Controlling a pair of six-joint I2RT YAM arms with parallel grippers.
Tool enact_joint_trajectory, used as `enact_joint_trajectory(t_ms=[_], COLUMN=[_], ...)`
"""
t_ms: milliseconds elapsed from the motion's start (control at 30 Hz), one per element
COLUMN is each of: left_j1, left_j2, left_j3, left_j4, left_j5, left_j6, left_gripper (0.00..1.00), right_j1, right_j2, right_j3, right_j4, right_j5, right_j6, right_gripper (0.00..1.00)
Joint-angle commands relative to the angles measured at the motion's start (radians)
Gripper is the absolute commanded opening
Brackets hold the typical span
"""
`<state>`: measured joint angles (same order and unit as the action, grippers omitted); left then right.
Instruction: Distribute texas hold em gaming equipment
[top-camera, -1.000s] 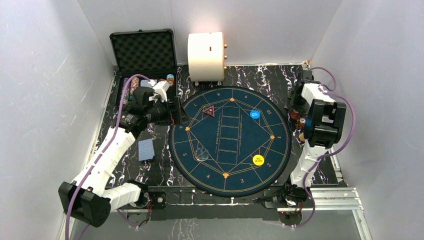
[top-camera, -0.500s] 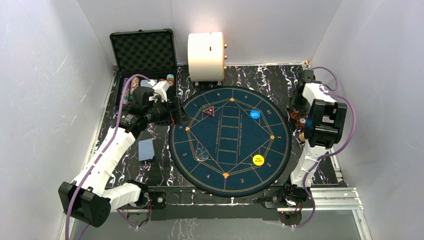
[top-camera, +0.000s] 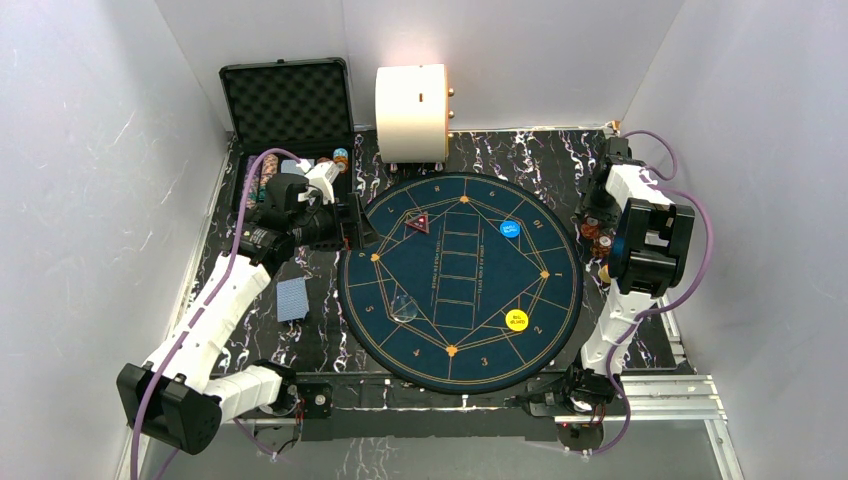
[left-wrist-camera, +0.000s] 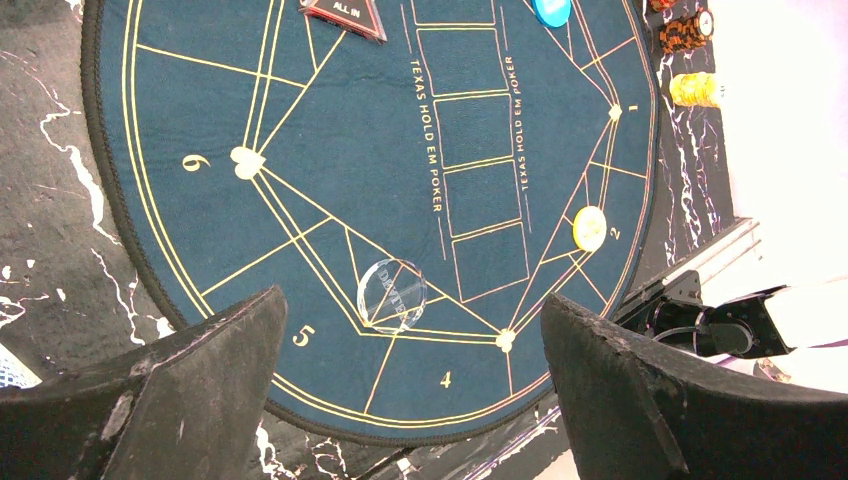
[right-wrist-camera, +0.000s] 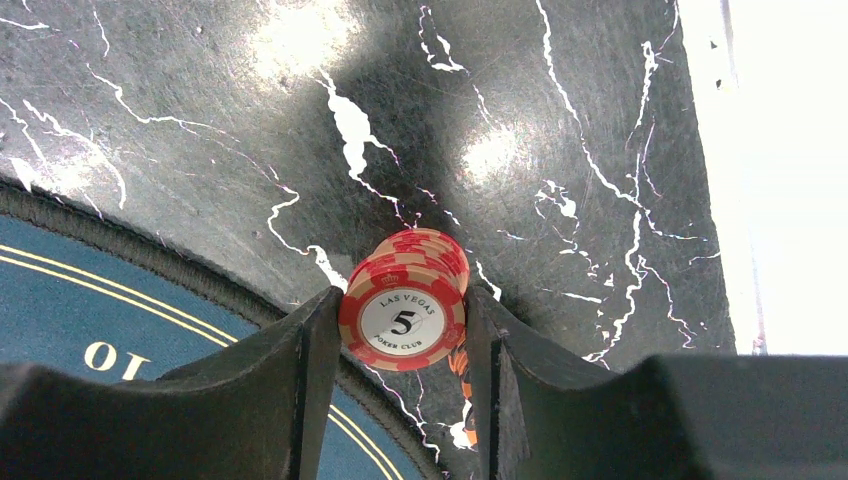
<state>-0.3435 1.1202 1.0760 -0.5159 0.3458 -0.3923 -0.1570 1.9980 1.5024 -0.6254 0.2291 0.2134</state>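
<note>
Next, my right gripper drops the top few red-and-white chips on the mat (top-camera: 521, 212) just behind the blue button.
A stack of red-and-white poker chips (right-wrist-camera: 405, 310), its top chip marked 5, stands at the round blue mat's (top-camera: 460, 280) right rim. My right gripper (right-wrist-camera: 400, 335) has a finger touching each side of the stack. On the mat lie a blue button (top-camera: 510, 229), a yellow button (top-camera: 516, 321), a red triangular marker (top-camera: 417, 224) and a clear dealer disc (left-wrist-camera: 391, 296). Blue-backed playing cards (top-camera: 291, 298) lie left of the mat. My left gripper (left-wrist-camera: 415, 370) hangs wide open over the mat's left edge, holding nothing.
The open black foam-lined case (top-camera: 288, 105) stands at the back left with chip rows (top-camera: 262, 180) in its tray. A big cream cylinder (top-camera: 411, 112) sits behind the mat. More chip stacks (left-wrist-camera: 685, 32) stand by the right arm. White walls close in on both sides.
The right gripper's jaws have narrowed onto the red chip stack. The left arm has not moved.
</note>
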Motion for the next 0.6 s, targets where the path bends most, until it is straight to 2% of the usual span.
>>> enact_joint_trajectory(t_ms=[0, 100, 400, 567], left_j1=[-0.003, -0.003, -0.004, -0.004], left_j2=[-0.016, -0.018, -0.02, -0.019], left_j3=[0.009, 0.009, 0.008, 0.007], left_j4=[0.002, 0.0, -0.001, 0.001], left_j5=[0.006, 0.006, 0.005, 0.01], left_j6=[0.012, 0.014, 0.012, 0.007], left_gripper=[0.98, 0.98, 0.98, 0.98], right_j1=[-0.011, -0.012, -0.013, -0.011], right_j2=[-0.008, -0.008, -0.04, -0.105], right_j3=[0.034, 0.035, 0.024, 0.016], right_j4=[0.015, 0.013, 0.003, 0.004], right_j5=[-0.001, -0.003, 0.01, 0.009], right_j6=[0.009, 0.01, 0.017, 0.025], right_gripper=[0.55, 0.54, 0.37, 0.35])
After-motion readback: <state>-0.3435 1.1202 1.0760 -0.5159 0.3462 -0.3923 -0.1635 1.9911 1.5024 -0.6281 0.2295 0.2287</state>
